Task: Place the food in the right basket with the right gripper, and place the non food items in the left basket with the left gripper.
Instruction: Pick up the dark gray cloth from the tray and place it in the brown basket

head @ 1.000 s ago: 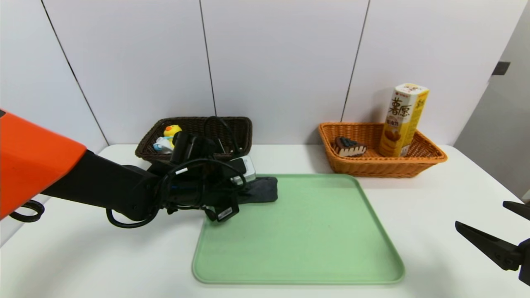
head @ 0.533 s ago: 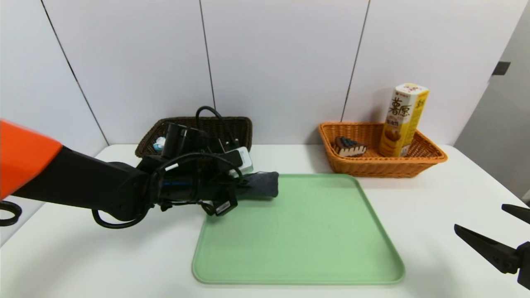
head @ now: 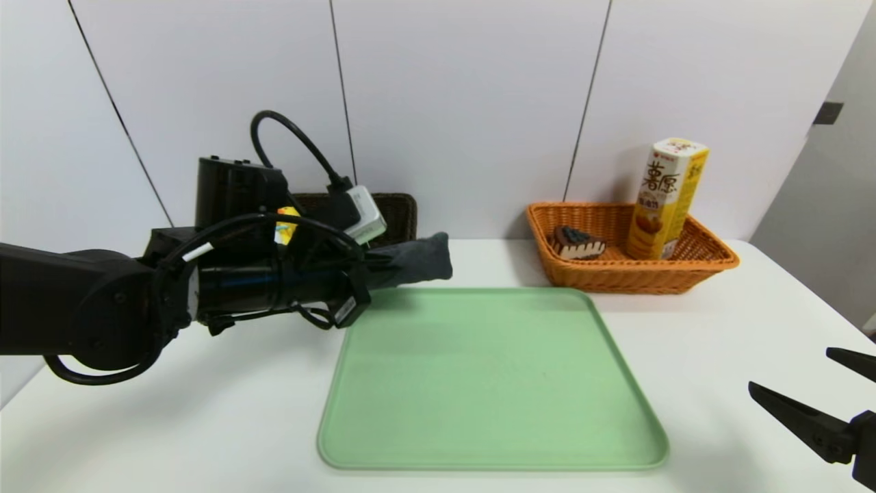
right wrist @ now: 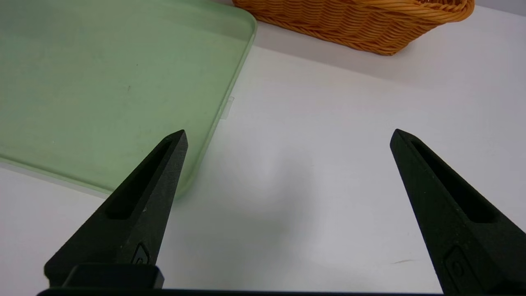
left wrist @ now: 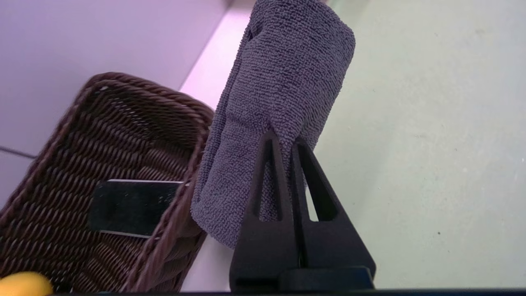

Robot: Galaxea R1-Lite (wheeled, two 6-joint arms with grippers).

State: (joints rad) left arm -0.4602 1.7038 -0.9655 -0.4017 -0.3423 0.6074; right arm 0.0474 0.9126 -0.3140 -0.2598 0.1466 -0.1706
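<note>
The dark grey cloth is to go in the basket. Next, my left gripper releases it there between the yellow duck and the black smartphone [head: 326,234] [left wrist: 81,246].
My left gripper [head: 384,268] is shut on the dark grey rolled cloth [head: 419,258], holding it in the air just right of the dark brown basket [head: 398,211]. In the left wrist view the cloth [left wrist: 283,74] hangs pinched in my left gripper [left wrist: 283,139] beside the dark brown basket's rim [left wrist: 144,88]. Inside lie the black smartphone [left wrist: 131,201] and the yellow duck [left wrist: 20,284]; the duck [head: 287,226] peeks past my arm. The snack box [head: 667,198] and cake wedge [head: 578,243] sit in the orange-tan basket [head: 712,261]. My right gripper [head: 790,370] rests open at the front right.
A bare green tray [head: 493,383] lies in the middle of the white table. My right gripper [right wrist: 288,132] hovers low over the table beside the green tray's corner [right wrist: 102,82], with the orange-tan basket [right wrist: 357,24] beyond. The wall stands close behind both baskets.
My left arm has lifted the cloth off the tray's back-left corner and carried it up and back towards the dark brown basket. The right arm has moved slightly towards the front.
</note>
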